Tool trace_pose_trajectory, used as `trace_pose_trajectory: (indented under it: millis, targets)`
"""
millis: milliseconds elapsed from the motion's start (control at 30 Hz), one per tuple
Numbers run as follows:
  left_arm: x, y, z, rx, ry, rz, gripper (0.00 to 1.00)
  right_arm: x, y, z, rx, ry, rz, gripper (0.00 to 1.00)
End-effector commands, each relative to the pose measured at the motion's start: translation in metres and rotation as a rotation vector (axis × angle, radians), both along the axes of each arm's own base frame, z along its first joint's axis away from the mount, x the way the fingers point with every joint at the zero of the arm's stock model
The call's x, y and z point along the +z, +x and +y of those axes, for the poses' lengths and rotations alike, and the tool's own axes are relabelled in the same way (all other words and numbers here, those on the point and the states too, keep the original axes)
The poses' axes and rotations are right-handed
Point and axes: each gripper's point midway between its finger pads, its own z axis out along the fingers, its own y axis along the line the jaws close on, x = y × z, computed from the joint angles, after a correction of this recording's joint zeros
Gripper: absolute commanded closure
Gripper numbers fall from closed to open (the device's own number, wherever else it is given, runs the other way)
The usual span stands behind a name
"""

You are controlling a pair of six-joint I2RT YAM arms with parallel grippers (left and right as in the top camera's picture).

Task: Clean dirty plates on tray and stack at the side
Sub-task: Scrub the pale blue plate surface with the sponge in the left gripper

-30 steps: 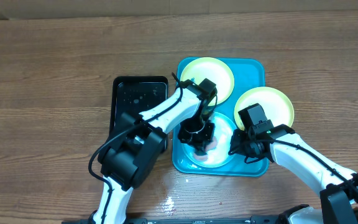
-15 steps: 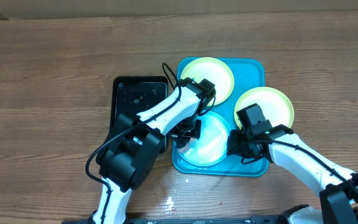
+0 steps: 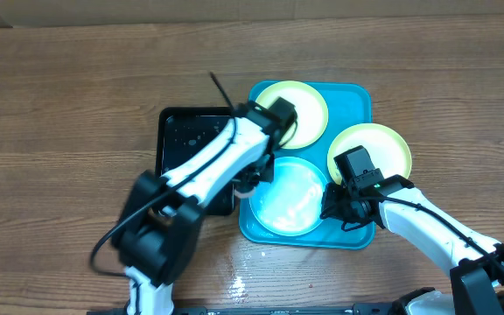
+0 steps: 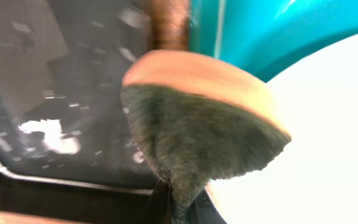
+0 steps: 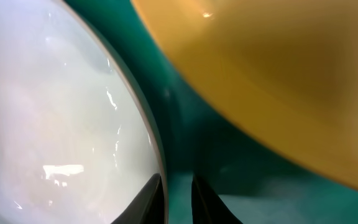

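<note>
I need to let go of the orange sponge with my left gripper on the black tray's bottom [image 3: 192,173] [image 4: 55,87], a little nearer its front edge than its back.
The turquoise tray [image 3: 357,96] holds three plates. The back plate [image 3: 304,107] and the right plate [image 3: 376,147] have yellow-green rims. The front plate [image 3: 289,197] looks whitish and glossy. My left gripper [image 3: 255,178] is shut on a sponge [image 4: 197,124] with a dark green top and orange-pink underside. It hovers over the tray's left lip [image 4: 260,31], between the black tray [image 4: 55,93] and the front plate [image 4: 328,143]. My right gripper [image 3: 335,206] pinches the front plate's right rim [image 5: 157,155], its fingers [image 5: 178,199] nearly together. The right plate's yellow upper face shows just beside it.
The black tray [image 3: 182,131] lies left of the turquoise tray, close to it, and has wet droplets inside. A wet patch [image 3: 239,284] shows on the wooden table near the front edge. A cable [image 3: 221,87] sticks up from the left arm.
My left gripper has carried the sponge off the middle of the front plate and leftward to the tray's left edge, uncovering the plate. The right gripper has stayed in place.
</note>
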Motion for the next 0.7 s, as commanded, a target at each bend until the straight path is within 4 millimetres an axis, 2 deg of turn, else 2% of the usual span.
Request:
trace_pose_trajectory:
  millis: [0, 100, 167, 333, 467, 567, 667]
  targets:
    - [0.056, 0.011, -0.003, 0.055, -0.139, -0.125, 0.96, -0.003, 0.004, -0.011, -0.022, -0.05, -0.011, 0.82]
    - [0.081, 0.016, 0.004, 0.076, -0.189, -0.193, 0.96, -0.003, 0.004, -0.011, -0.022, -0.049, -0.012, 0.83]
    - [0.087, 0.017, 0.007, 0.065, -0.195, -0.207, 0.96, -0.003, 0.004, -0.011, -0.022, -0.05, -0.012, 0.83]
    - [0.077, 0.012, 0.014, 0.057, -0.168, -0.168, 0.96, -0.003, 0.004, -0.011, -0.022, -0.049, -0.012, 0.82]
    - [0.069, 0.01, 0.026, 0.094, -0.132, -0.148, 0.96, -0.003, 0.004, -0.011, -0.022, -0.05, -0.011, 0.82]
    - [0.069, 0.017, 0.002, 0.037, -0.265, -0.149, 0.96, -0.002, 0.006, -0.01, -0.022, -0.046, -0.02, 0.82]
    - [0.074, 0.016, -0.04, -0.088, -0.452, -0.136, 0.96, -0.002, 0.008, -0.009, -0.022, -0.043, -0.028, 0.82]
